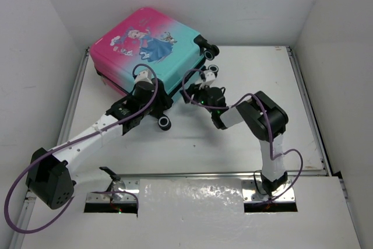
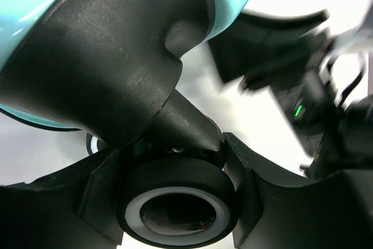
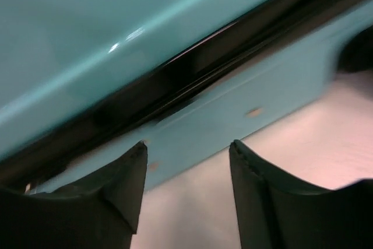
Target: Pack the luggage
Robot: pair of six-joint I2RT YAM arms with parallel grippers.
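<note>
The wheel (image 2: pixel 178 215) is held across its round edge by my left gripper and my right gripper is open and empty, so next my right gripper should take hold of the zipper pull near that wheel.
The luggage (image 1: pixel 145 39) lies shut on its side at the back left of the table, with its pink-to-teal shell and princess print facing up. My left gripper (image 1: pixel 156 112) is at its near corner. In the left wrist view my left gripper (image 2: pixel 172 153) is shut on a black wheel with a white ring (image 2: pixel 175 202), one finger on each side, under the wheel's black housing (image 2: pixel 105 62). My right gripper (image 1: pixel 195 94) is at the teal side of the case. The right wrist view shows that gripper (image 3: pixel 186 150) open and empty, just short of the teal shell (image 3: pixel 116 21) and its black zipper seam (image 3: pixel 192 62).
Two more wheels (image 1: pixel 211 51) stick out at the case's right end. White walls enclose the table on the left, back and right. A metal rail (image 1: pixel 306 103) runs along the right edge. The right arm (image 2: pixel 326 86) shows in the left wrist view, close to the held wheel.
</note>
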